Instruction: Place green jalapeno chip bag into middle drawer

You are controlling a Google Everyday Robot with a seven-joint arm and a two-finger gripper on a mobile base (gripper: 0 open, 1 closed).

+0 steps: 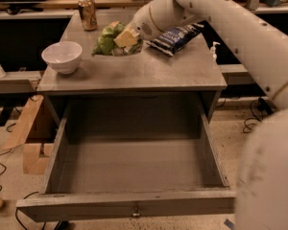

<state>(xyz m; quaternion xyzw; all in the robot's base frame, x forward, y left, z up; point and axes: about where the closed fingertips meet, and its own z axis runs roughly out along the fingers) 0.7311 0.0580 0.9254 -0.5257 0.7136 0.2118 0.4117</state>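
Note:
The robot's gripper needs to release the green jalapeno chip bag near the open drawer's centre (111, 137), a little toward the side where the white bowl is.
The green jalapeno chip bag (107, 40) is held by my gripper (121, 40), lifted a little above the grey cabinet top (149, 71) near its back middle. My white arm (230, 18) reaches in from the right. The gripper is shut on the bag, with a yellowish finger pad (125, 38) pressed on its right side. The middle drawer (129, 162) stands pulled wide open below the top, and its inside is bare. Its front panel, with a small metal knob (136, 210), is nearest the camera.
A white bowl (62, 56) sits at the left of the top. A soda can (88, 13) stands at the back left. A dark blue chip bag (175, 37) lies at the back right. Wooden blocks (31, 138) and cables lie on the floor left of the cabinet.

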